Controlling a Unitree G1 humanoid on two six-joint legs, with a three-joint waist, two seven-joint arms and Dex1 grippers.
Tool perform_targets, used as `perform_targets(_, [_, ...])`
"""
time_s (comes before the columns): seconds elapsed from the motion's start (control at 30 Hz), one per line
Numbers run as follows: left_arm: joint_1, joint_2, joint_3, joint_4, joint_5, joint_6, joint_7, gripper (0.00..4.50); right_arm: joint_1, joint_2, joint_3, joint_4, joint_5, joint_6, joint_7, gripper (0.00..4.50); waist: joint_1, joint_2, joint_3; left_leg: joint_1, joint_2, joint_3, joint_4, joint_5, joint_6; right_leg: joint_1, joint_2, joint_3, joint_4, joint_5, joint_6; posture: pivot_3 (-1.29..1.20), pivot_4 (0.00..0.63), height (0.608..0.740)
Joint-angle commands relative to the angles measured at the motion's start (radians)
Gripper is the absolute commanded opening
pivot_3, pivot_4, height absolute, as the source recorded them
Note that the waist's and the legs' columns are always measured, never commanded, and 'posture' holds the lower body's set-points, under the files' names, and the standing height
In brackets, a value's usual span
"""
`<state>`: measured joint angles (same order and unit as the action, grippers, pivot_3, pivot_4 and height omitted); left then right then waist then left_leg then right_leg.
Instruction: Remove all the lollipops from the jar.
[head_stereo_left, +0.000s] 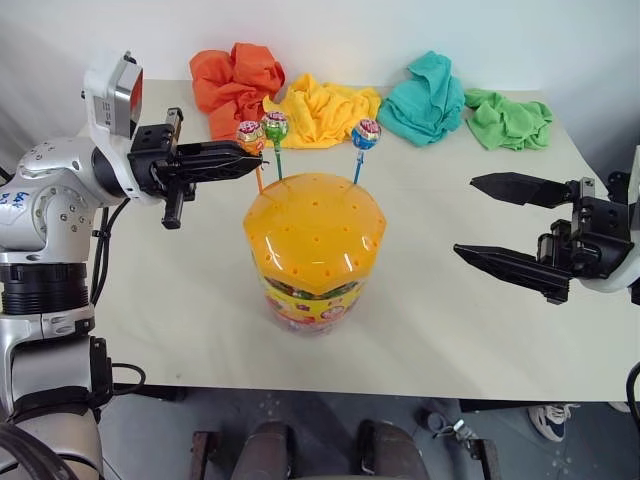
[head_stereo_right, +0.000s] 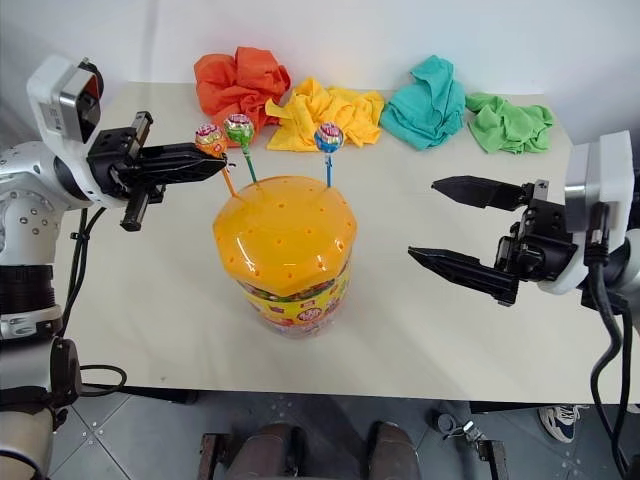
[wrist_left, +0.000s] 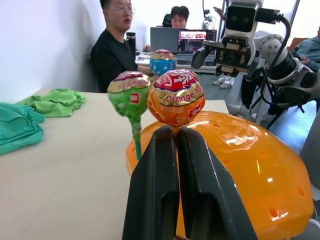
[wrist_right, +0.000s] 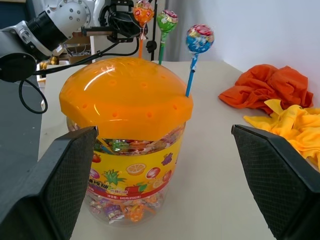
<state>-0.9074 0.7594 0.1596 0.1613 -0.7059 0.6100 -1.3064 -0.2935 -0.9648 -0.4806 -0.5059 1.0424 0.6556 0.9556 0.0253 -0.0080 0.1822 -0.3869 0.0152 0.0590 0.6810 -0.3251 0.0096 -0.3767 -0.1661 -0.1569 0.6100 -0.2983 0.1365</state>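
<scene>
The orange lollipop will go from my left gripper onto the bare table (head_stereo_left: 180, 220) beside the jar, in front of the orange cloth. The lollipop's stick still runs down to the lid.
The jar (head_stereo_left: 313, 240), a clear tub with a domed orange lid, stands mid-table. Three lollipops rise on sticks from holes in the far side of the lid: orange (head_stereo_left: 250, 136), green (head_stereo_left: 275, 126) and blue (head_stereo_left: 366, 133). My left gripper (head_stereo_left: 252, 158) reaches in level from the left and is shut on the orange lollipop's stick, just under the candy (wrist_left: 175, 97). The stick's lower end still runs down to the lid. To the jar's right, my right gripper (head_stereo_left: 464, 216) is open wide and holds nothing, its fingers pointing at the jar.
Along the table's far edge lie four crumpled cloths: orange (head_stereo_left: 235, 80), yellow (head_stereo_left: 322, 110), teal (head_stereo_left: 430, 95) and green (head_stereo_left: 510, 120). The white table (head_stereo_left: 180, 330) is bare around the jar. In the left wrist view, people (wrist_left: 112, 50) sit at a desk beyond the table.
</scene>
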Motion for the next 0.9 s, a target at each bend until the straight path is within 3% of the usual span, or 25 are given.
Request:
perform_targets(0.03, [-0.042,0.030,0.042,-0.043,-0.024,0.017,0.023,0.04,0.000,-0.021,-0.049,-0.002,0.018,-0.010,0.018,4.50,0.000,0.000,0.000,0.000,0.000,0.000,0.000,0.000,0.000,0.000,0.000,0.000,0.000,0.000,0.000,0.00,0.150,0.740])
perform_targets(0.27, [-0.073,0.100,0.087,-0.038,0.012,0.082,0.152,0.04,0.007,-0.032,-0.050,0.033,0.010,-0.009,0.063,4.50,-0.001,-0.001,0.001,0.000,0.000,0.000,0.000,0.000,0.000,0.000,0.000,0.000,0.000,0.000,0.000,0.00,0.150,0.740])
perform_targets(0.5, [0.008,0.164,0.153,-0.058,0.033,0.095,0.261,0.04,-0.004,-0.044,-0.042,0.076,-0.003,-0.015,0.118,4.50,-0.002,-0.001,0.001,0.000,0.000,0.000,0.000,0.000,0.000,0.000,0.000,0.000,0.000,0.000,0.000,0.00,0.150,0.740])
perform_targets(0.6, [0.100,0.188,0.182,-0.068,0.067,0.102,0.328,0.04,-0.012,-0.047,-0.030,0.089,-0.008,-0.029,0.169,4.50,-0.001,-0.001,0.001,0.000,0.000,0.000,0.000,0.000,0.000,0.000,0.000,0.000,0.000,0.000,0.000,0.00,0.150,0.740])
perform_targets(0.73, [0.349,0.215,0.181,-0.122,0.145,0.134,0.409,0.04,-0.052,-0.041,0.019,0.076,0.029,-0.013,0.228,4.50,-0.005,-0.001,0.001,0.001,0.000,0.000,-0.001,0.000,0.000,0.000,0.000,0.001,0.000,0.000,0.000,0.00,0.150,0.740])
perform_targets(0.9, [0.515,0.194,0.178,-0.158,0.186,0.154,0.481,0.04,-0.050,-0.025,0.056,0.070,0.032,-0.004,0.251,4.50,0.001,-0.006,0.003,0.000,0.001,0.000,-0.001,-0.001,-0.001,-0.001,0.001,0.001,0.000,0.000,0.000,0.00,0.150,0.740])
